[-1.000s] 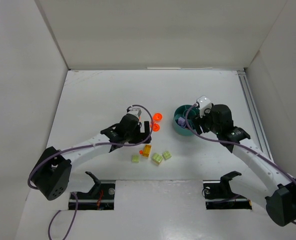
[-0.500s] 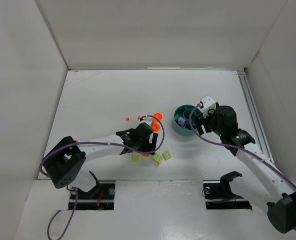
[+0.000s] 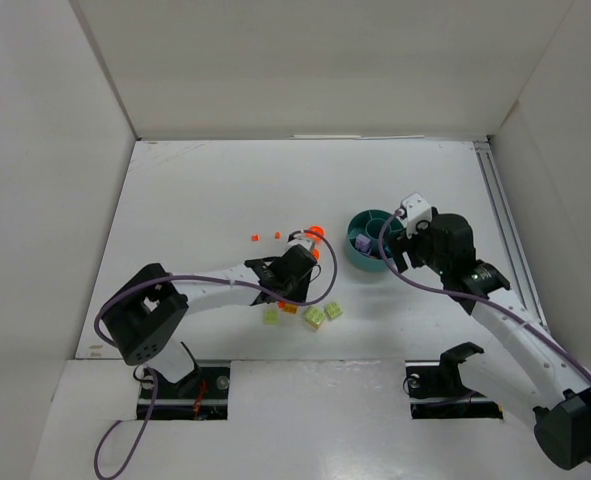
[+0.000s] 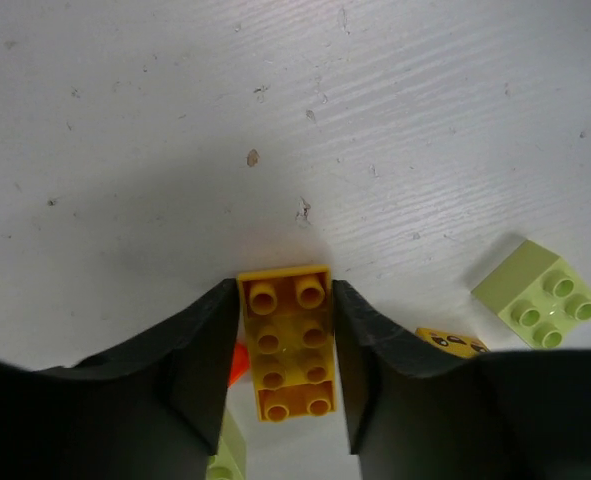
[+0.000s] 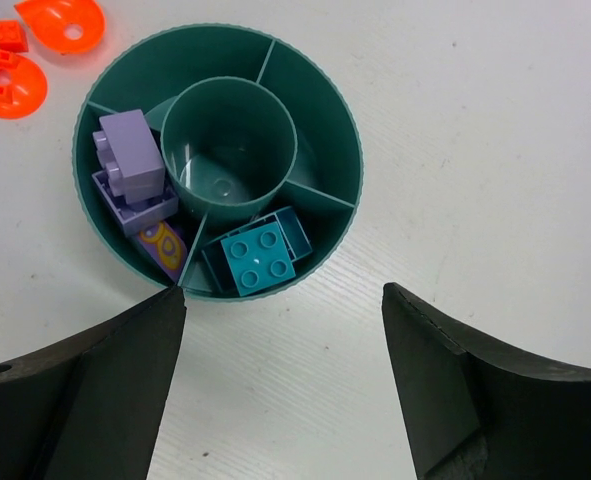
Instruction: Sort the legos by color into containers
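Next, my left gripper lets go of the yellow-orange brick into the teal dish's empty compartment [image 3: 358, 223], beside the purple bricks.
A yellow-orange eight-stud brick [image 4: 288, 360] lies on the white table between the fingers of my left gripper [image 4: 285, 292], whose jaws press on both long sides. From above, the left gripper [image 3: 290, 298] is low over the cluster of legos near the table's front. The teal dish [image 5: 347, 140] holds purple bricks [image 5: 130, 165] in one compartment and a blue-teal brick [image 5: 259, 257] in another. My right gripper [image 5: 283, 290] hangs open over the dish's near rim, holding nothing. In the top view the right gripper [image 3: 393, 246] is beside the dish [image 3: 359, 258].
Pale green bricks [image 3: 314, 318] [image 3: 271, 316] [image 4: 535, 293] lie near the left gripper, with a yellow printed piece [image 4: 453, 343] and a red-orange bit [image 4: 239, 362]. Round orange pieces [image 5: 63, 18] [image 5: 5, 80] sit left of the dish. Tiny red-orange bits [image 3: 255, 238] lie farther back. White walls enclose the table.
My left arm has swung toward the front cluster and its jaws have closed from wide open onto the yellow-orange brick. The right gripper has drawn back slightly from the dish and opened a little.
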{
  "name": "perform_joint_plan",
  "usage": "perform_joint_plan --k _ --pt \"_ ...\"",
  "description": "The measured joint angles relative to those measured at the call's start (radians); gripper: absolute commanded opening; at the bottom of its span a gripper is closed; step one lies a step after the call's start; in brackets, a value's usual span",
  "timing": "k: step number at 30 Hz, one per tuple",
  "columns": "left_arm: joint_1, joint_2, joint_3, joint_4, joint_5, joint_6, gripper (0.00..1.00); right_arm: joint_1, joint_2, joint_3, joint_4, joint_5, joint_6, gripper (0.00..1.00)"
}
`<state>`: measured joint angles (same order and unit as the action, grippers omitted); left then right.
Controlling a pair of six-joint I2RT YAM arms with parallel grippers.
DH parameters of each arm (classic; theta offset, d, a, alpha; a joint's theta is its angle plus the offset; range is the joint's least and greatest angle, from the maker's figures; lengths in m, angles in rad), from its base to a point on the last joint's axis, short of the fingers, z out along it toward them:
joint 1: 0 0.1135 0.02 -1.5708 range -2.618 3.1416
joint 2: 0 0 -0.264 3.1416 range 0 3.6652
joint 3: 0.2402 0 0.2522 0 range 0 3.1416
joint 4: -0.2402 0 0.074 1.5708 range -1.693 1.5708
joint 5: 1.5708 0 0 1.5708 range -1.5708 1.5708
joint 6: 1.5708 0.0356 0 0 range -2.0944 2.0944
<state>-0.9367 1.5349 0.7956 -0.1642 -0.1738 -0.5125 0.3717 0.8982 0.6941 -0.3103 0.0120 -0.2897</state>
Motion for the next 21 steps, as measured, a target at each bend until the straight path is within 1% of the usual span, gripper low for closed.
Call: perform_joint_plan --k 2,4,6,9,13,18,20,21 --pt "-0.003 0.001 0.000 0.000 -0.002 -0.004 0.25 -0.004 -0.008 -0.011 -0.005 0.000 0.000 0.84" --pt "-0.009 0.001 0.003 -0.002 -0.004 -0.004 0.25 -0.006 -0.014 -0.016 -0.004 0.000 0.000 0.84" --pt "-0.011 0.001 0.008 -0.002 -0.005 -0.006 0.22 -0.006 -0.023 -0.023 -0.005 0.000 0.001 0.84" --pt "-0.012 0.001 0.032 -0.014 -0.016 -0.009 0.22 -0.006 -0.041 -0.024 -0.008 0.000 0.001 0.84" --pt "-0.012 0.001 0.110 -0.026 -0.055 -0.011 0.22 -0.006 -0.067 -0.024 -0.012 0.003 0.001 0.84" --pt "-0.012 0.001 0.244 -0.018 -0.169 0.000 0.23 -0.015 -0.126 -0.024 -0.018 0.038 0.005 0.84" --pt "-0.006 0.001 0.291 0.038 -0.227 0.026 0.23 -0.025 -0.161 -0.024 -0.018 0.056 0.008 0.88" --pt "-0.004 0.001 0.297 0.053 -0.234 0.030 0.23 -0.029 -0.181 -0.024 -0.017 0.068 0.010 0.88"
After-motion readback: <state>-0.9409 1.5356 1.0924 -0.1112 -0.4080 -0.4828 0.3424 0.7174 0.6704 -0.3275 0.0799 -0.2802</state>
